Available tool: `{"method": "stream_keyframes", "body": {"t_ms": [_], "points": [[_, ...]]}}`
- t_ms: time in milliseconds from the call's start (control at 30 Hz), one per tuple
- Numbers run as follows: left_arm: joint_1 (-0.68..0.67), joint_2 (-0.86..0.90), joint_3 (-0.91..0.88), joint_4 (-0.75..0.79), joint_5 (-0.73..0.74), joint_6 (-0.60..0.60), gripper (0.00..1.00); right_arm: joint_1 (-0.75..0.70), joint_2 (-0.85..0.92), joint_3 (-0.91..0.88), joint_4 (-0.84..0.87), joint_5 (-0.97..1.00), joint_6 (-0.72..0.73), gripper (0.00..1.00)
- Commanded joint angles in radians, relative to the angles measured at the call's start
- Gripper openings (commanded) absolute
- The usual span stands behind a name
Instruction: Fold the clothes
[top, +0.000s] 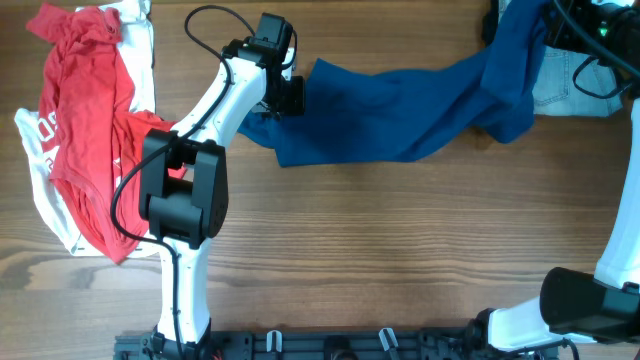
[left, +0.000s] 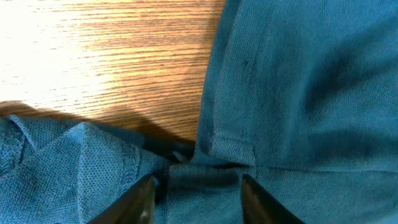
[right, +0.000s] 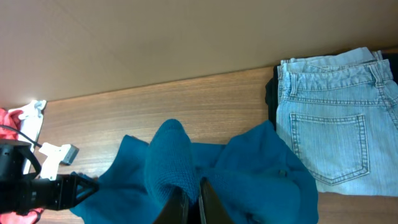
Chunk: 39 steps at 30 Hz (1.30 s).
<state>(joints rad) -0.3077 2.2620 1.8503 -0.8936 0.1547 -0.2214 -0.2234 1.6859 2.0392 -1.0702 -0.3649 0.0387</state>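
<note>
I can see the blue polo shirt's end is crumpled, so I need to pinch the shirt's seamed edge (left: 208, 177) with my left gripper and pull it away from my right gripper before folding.
A blue polo shirt (top: 400, 110) lies stretched across the far side of the table, its right end lifted. My left gripper (top: 288, 95) is at the shirt's left end. In the left wrist view its fingers (left: 198, 198) are apart and astride a seamed edge of the blue fabric (left: 298, 93), pressed low onto it. My right gripper (right: 189, 202) is shut on a bunched fold of the blue shirt (right: 168, 155) and holds it above the table at the far right. In the overhead view that gripper shows beside the raised cloth (top: 515, 50).
A heap of red clothing (top: 85, 120) and white clothing (top: 40, 190) lies at the left edge. Folded light-blue jeans (top: 562, 88) lie at the far right and also show in the right wrist view (right: 329, 130). Bare wooden table (top: 400, 250) fills the near half.
</note>
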Motion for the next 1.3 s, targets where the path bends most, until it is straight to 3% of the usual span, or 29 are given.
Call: {"method": "stream_keyframes", "body": {"t_ms": [0, 133, 533, 867, 1000, 1100, 1267], "points": [[-0.006, 0.011, -0.001, -0.001, 0.018, 0.008, 0.36, 0.000, 0.013, 0.014, 0.003, 0.011, -0.013, 0.04], [-0.011, 0.011, -0.001, 0.003, 0.029, 0.008, 0.22, 0.000, 0.013, 0.014, 0.003, 0.011, -0.013, 0.04], [-0.034, 0.011, -0.001, 0.022, 0.031, 0.008, 0.04, 0.000, 0.013, 0.014, 0.003, 0.011, -0.013, 0.04], [-0.034, 0.011, -0.001, 0.020, 0.030, 0.008, 0.05, 0.000, 0.013, 0.014, 0.003, 0.011, -0.013, 0.04], [-0.034, 0.011, -0.001, 0.002, 0.031, 0.009, 0.32, 0.000, 0.013, 0.014, 0.003, 0.011, -0.013, 0.04], [-0.034, 0.019, -0.009, 0.004, 0.031, 0.008, 0.31, 0.000, 0.014, 0.014, 0.003, 0.011, -0.013, 0.04], [-0.034, 0.036, -0.021, 0.003, 0.031, 0.008, 0.20, 0.000, 0.014, 0.014, 0.003, 0.011, -0.013, 0.04]]}}
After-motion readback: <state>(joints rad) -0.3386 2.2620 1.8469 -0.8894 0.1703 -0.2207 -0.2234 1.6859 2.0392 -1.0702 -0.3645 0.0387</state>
